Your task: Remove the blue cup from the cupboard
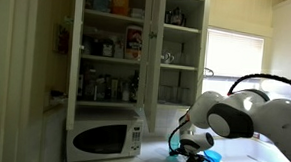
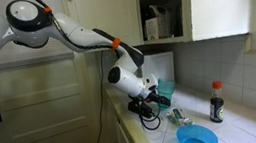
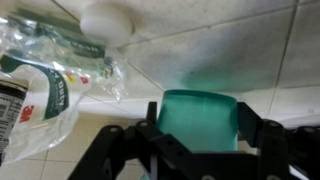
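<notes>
I will use my gripper to set the teal cup down on the white counter (image 1: 172, 156) between the microwave and the light-blue container.
In the wrist view the blue cup (image 3: 198, 118) is a plain teal cup between my two black fingers (image 3: 150, 130). My gripper (image 3: 198, 128) is shut on its sides and holds it over the white tiled counter. The cupboard (image 1: 117, 49) is tall and white, with open solid doors and crowded shelves, and stands above the microwave. In both exterior views my gripper (image 1: 190, 148) (image 2: 156, 104) hangs low over the counter, well below and outside the cupboard shelves. The cup is plain to see there.
A crumpled clear plastic bag (image 3: 60, 70), a white round object (image 3: 105, 22) and a dark bottle (image 2: 216, 102) lie on the counter near the gripper. A bright light-blue low container (image 2: 196, 140) sits at the counter's front. The white microwave (image 1: 104, 137) stands under the cupboard.
</notes>
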